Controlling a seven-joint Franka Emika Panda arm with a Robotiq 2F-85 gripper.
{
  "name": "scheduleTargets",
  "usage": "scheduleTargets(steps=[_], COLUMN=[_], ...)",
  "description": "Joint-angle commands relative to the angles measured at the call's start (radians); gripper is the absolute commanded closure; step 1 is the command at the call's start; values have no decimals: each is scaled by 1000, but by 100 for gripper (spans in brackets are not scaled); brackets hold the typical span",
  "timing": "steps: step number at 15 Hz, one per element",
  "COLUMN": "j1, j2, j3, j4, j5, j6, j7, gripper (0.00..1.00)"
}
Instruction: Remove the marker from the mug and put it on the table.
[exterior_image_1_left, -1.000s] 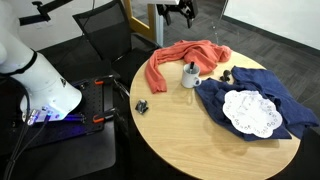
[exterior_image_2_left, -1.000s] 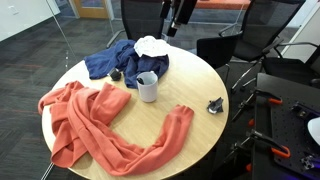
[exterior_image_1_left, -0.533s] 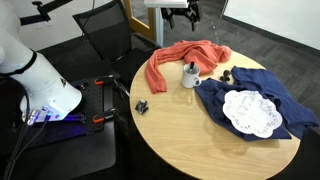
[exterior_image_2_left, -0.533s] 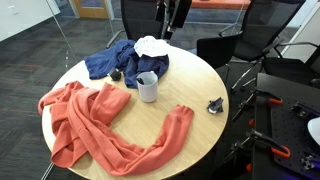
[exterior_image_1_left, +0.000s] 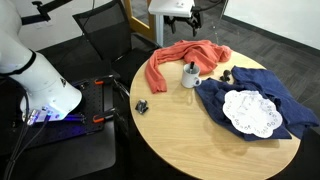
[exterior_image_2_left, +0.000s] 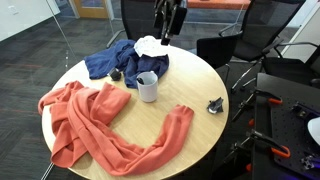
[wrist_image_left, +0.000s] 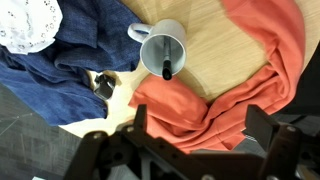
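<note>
Next, my gripper needs to go to the marker's upper end (exterior_image_1_left: 192, 65) (wrist_image_left: 167, 73), just above the mug's rim, and close there.
The small white-grey mug (exterior_image_1_left: 188, 76) stands upright on the round light-wood table (exterior_image_1_left: 190, 135), between an orange cloth and a blue cloth. It also shows in another exterior view (exterior_image_2_left: 148, 90) and in the wrist view (wrist_image_left: 165, 42). The dark marker (wrist_image_left: 166, 67) stands inside the mug and leans on its rim (exterior_image_2_left: 149, 78). My gripper (wrist_image_left: 200, 135) is open and empty. It hangs high above the table's far edge (exterior_image_1_left: 190, 14) (exterior_image_2_left: 168, 22), well clear of the mug. In the wrist view its fingers frame the orange cloth.
The orange cloth (exterior_image_2_left: 100, 125) and the blue cloth (exterior_image_1_left: 255, 92) with a white lace doily (exterior_image_1_left: 250, 112) cover much of the table. A small black clip-like object (exterior_image_1_left: 142, 106) lies near the edge. A black cart with red clamps (exterior_image_1_left: 95, 100) and chairs stand around.
The gripper has shifted slightly sideways above the table's far edge and stays open. The mug, marker and cloths have not moved.
</note>
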Motion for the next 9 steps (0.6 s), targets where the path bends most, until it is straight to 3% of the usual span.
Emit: scheduleTargets(steps=[1, 9], j1=[-60, -198], j2=[104, 288], j3=[43, 173], j4=[73, 188], j5=[76, 174], j6=[6, 15], j7=[-129, -336], gripper=[0, 0])
